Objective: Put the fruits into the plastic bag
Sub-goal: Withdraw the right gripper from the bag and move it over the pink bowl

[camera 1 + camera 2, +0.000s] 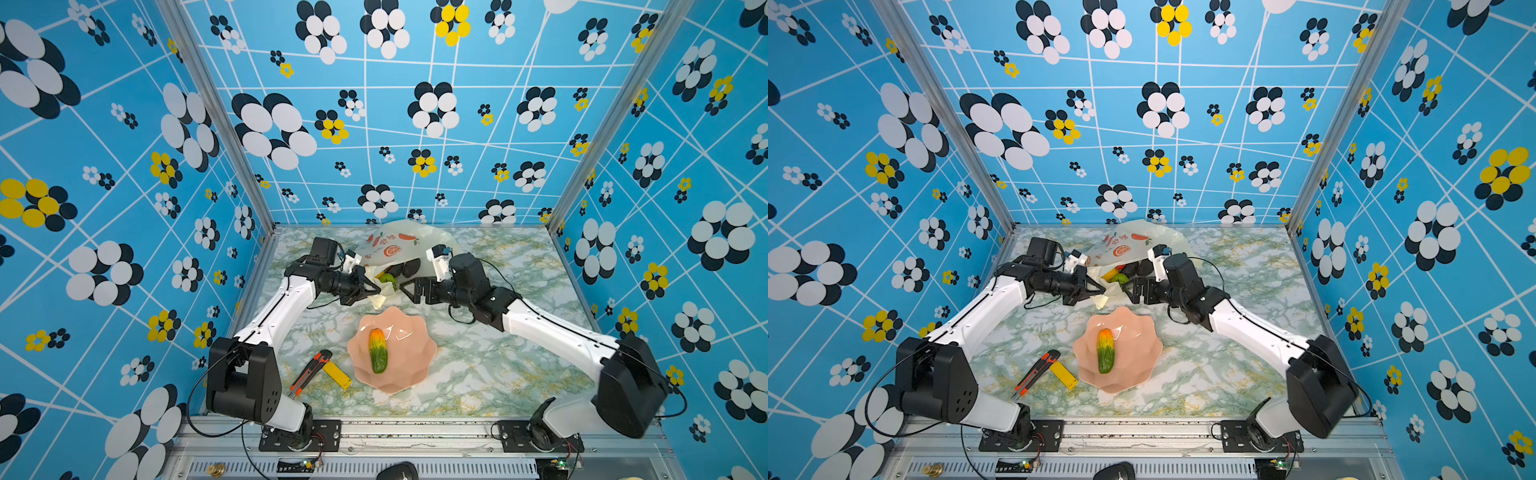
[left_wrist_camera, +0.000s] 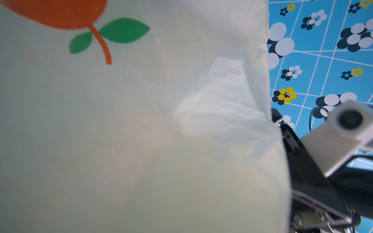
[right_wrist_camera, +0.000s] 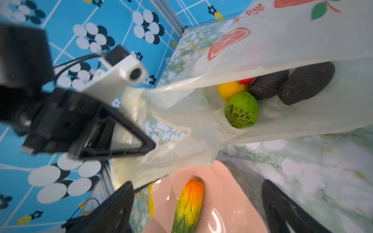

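The robot's right gripper should next move to the green half [image 1: 378,357] [image 3: 184,223] of the green-orange elongated fruit in the pink bowl and close there.
The plastic bag [image 1: 397,243] [image 1: 1133,239] lies at the back of the table with its mouth towards the bowl. My left gripper [image 1: 371,291] [image 3: 148,145] is shut on the bag's lower edge, holding the mouth open. Inside the bag lie a green round fruit [image 3: 241,110], a yellow one [image 3: 230,89], a red piece [image 3: 246,80] and two black bumpy ovals [image 3: 306,82]. My right gripper [image 1: 404,291] [image 3: 197,182] stands open and empty just in front of the mouth. A green-orange elongated fruit [image 1: 377,351] [image 3: 189,203] lies in the pink bowl [image 1: 415,374]. The bag [image 2: 141,121] fills the left wrist view and hides that gripper's jaws.
An orange-black utility knife [image 1: 309,372] and a flat yellow block [image 1: 337,374] lie left of the bowl. The bowl sits close in front of both grippers. Patterned walls enclose the table on three sides.
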